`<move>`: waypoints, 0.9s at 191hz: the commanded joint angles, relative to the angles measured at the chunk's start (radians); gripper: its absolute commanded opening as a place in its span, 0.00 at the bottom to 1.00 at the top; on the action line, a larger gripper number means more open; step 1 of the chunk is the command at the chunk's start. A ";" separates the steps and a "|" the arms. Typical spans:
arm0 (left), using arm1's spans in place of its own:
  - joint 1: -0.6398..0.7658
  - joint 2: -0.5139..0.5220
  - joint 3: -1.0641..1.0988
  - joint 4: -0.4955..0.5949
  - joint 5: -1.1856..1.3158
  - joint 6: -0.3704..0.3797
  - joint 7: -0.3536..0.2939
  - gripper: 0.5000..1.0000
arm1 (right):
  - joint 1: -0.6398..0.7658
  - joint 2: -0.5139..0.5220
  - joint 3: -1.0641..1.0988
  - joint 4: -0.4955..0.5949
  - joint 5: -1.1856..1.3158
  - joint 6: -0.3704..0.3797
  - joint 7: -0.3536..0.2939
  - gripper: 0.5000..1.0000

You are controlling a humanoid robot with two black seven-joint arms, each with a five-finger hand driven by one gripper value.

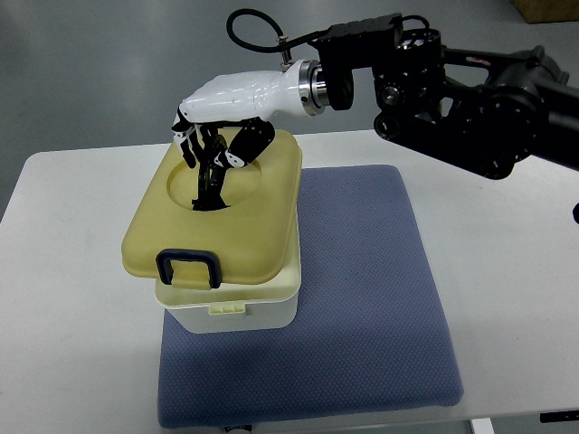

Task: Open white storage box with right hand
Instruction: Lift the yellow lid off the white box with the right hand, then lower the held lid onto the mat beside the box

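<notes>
The robot's right gripper will release the yellow lid on the open blue mat (380,259) next to the white storage box.
The white storage box (231,307) stands on the left part of a blue mat, with a yellow lid (262,235) above it and a dark blue latch (187,268) at the lid's near edge. The lid is lifted off the box base, held in the air above it by my right hand. My right hand (215,167), white with black fingers, comes in from the right and hangs over the far half of the lid. Its fingers (210,185) curl down into the round recess in the lid and touch it there. What the fingertips hold inside the recess is hidden.
The blue mat (362,298) covers the middle of a white table (507,271). My black right forearm (470,99) crosses above the table's far right edge. Grey floor lies beyond the table.
</notes>
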 commanded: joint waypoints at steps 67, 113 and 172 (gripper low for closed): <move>0.000 0.000 0.001 0.001 0.000 0.000 0.000 1.00 | -0.021 -0.336 0.004 0.135 0.032 0.061 0.052 0.00; 0.000 0.000 0.003 0.000 0.000 0.000 0.000 1.00 | -0.082 -0.505 -0.003 0.135 0.029 0.062 0.084 0.00; 0.000 0.000 0.003 0.000 0.000 0.000 0.000 1.00 | -0.231 -0.620 -0.012 0.119 0.015 0.052 0.099 0.00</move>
